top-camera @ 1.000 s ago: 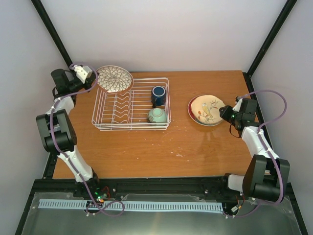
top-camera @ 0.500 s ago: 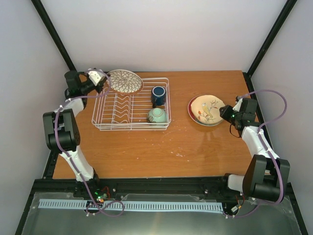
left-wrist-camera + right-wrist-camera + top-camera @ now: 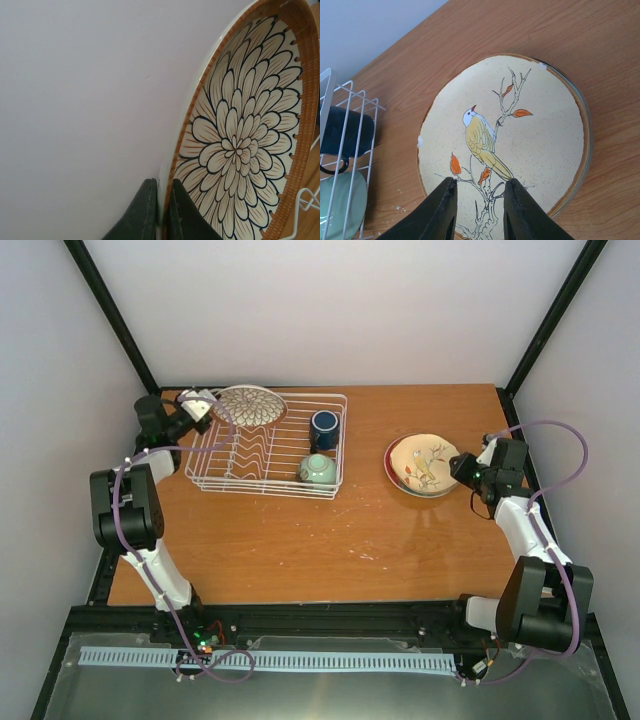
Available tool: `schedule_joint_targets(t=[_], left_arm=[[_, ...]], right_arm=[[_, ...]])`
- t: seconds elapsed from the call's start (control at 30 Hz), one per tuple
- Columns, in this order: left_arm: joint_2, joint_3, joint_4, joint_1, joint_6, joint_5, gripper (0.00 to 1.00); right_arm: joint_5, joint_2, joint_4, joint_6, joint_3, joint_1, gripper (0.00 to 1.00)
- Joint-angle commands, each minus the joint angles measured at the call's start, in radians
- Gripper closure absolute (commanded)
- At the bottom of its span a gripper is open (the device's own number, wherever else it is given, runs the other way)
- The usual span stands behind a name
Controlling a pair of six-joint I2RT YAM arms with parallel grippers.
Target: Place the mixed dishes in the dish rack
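I should release the white plate with my left gripper between the wire prongs near the dish rack's back bar point(image 3: 252, 419).
The white wire dish rack point(image 3: 262, 452) stands at the back left. The dark blue mug point(image 3: 323, 430) and the small mint-green bowl point(image 3: 318, 470) sit at its right end. My left gripper point(image 3: 213, 406) is shut on the rim of the white plate with dark petal pattern point(image 3: 250, 405), holding it tilted over the rack's back left corner. In the left wrist view the gripper point(image 3: 161, 189) pinches the petal plate's point(image 3: 240, 145) edge. The cream plate point(image 3: 422, 463) lies on the red plate point(image 3: 389, 466). My right gripper point(image 3: 459, 472) is open at its right edge, and also shows over the plate point(image 3: 530, 125) in the right wrist view point(image 3: 481, 183).
The back wall is close behind the held plate. Black frame posts stand at the back corners. In the right wrist view the rack's right end point(image 3: 351, 100) with the mug point(image 3: 345, 132) and the mint bowl point(image 3: 340, 205) is at the left. Bare wood lies between rack and plates.
My left gripper has carried the petal plate to the right, over the rack's back left corner. The rack has shifted slightly toward the back. The right arm has not moved.
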Motion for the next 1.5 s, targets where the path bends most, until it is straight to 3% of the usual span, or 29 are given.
schedule_joint_targets(t=[0.0,0.6,1.2,1.47], left_arm=[[-0.053,0.066,0.155,0.017,0.015,-0.023,0.99],[-0.02,0.204,0.16,0.047,-0.109,0.148,0.99],[0.13,0.245,0.145,0.02,0.013,0.13,0.99],[0.126,0.185,0.125,0.017,0.05,0.123,0.99]], right_arm=[[0.009,0.004,0.01,-0.015,0.034,0.002,0.75],[0.004,0.007,0.002,-0.016,0.049,0.002,0.75],[0.008,0.011,-0.016,-0.015,0.084,0.002,0.75],[-0.006,0.032,0.006,0.001,0.083,0.001,0.75]])
